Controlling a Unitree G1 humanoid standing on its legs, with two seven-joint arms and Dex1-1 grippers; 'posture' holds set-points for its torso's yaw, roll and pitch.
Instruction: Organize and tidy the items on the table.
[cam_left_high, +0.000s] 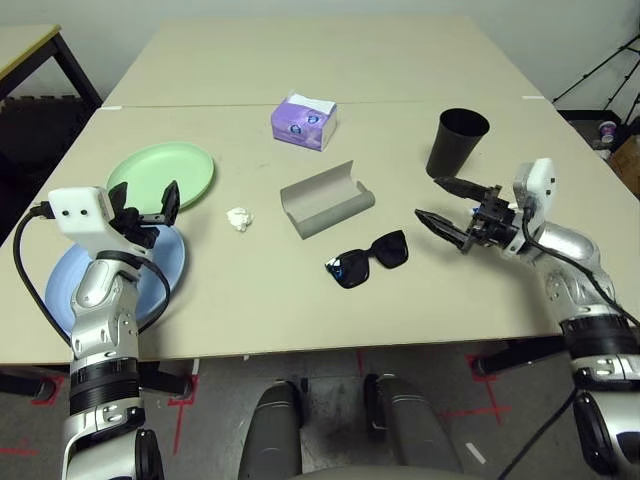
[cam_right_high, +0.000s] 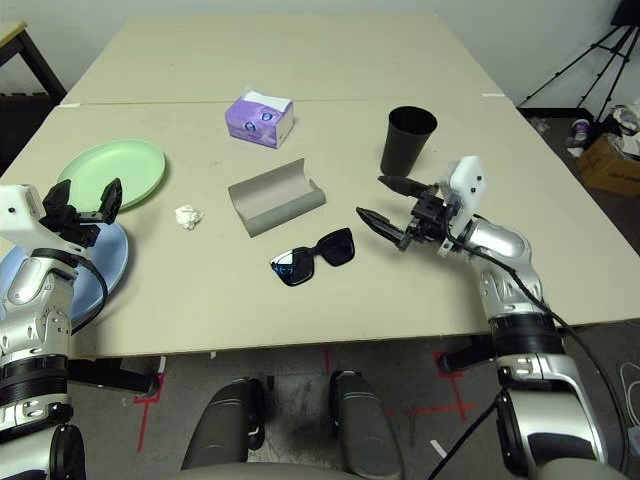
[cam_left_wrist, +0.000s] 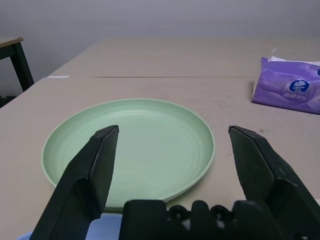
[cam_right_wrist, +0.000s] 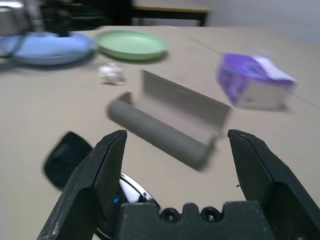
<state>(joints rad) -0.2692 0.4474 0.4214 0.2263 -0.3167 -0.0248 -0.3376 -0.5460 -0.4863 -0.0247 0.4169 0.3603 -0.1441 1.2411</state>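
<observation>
The robot's left gripper should next move to the light blue plate's rim (cam_left_high: 49, 277) and close there, on the side farthest from the crumpled white tissue.
On the table (cam_left_high: 300, 60) a light green plate (cam_left_high: 160, 176) lies at the left, with a light blue plate (cam_left_high: 70, 285) nearer the front edge. My left gripper (cam_left_high: 146, 204) hovers open over the blue plate, pointing at the green plate (cam_left_wrist: 130, 145). A crumpled white tissue (cam_left_high: 239, 219) lies right of the plates. The grey glasses case (cam_left_high: 326, 199) stands open at centre, and black sunglasses (cam_left_high: 367, 259) lie in front of it. A black cup (cam_left_high: 457, 143) stands at the right. My right gripper (cam_left_high: 440, 204) is open, just right of the sunglasses, aimed at the case (cam_right_wrist: 165, 127).
A purple tissue pack (cam_left_high: 304, 121) sits behind the glasses case. A second table (cam_left_high: 25, 45) stands at the far left, and a tripod (cam_right_high: 590, 60) and boxes stand on the floor at the right. Bare tabletop stretches across the back half.
</observation>
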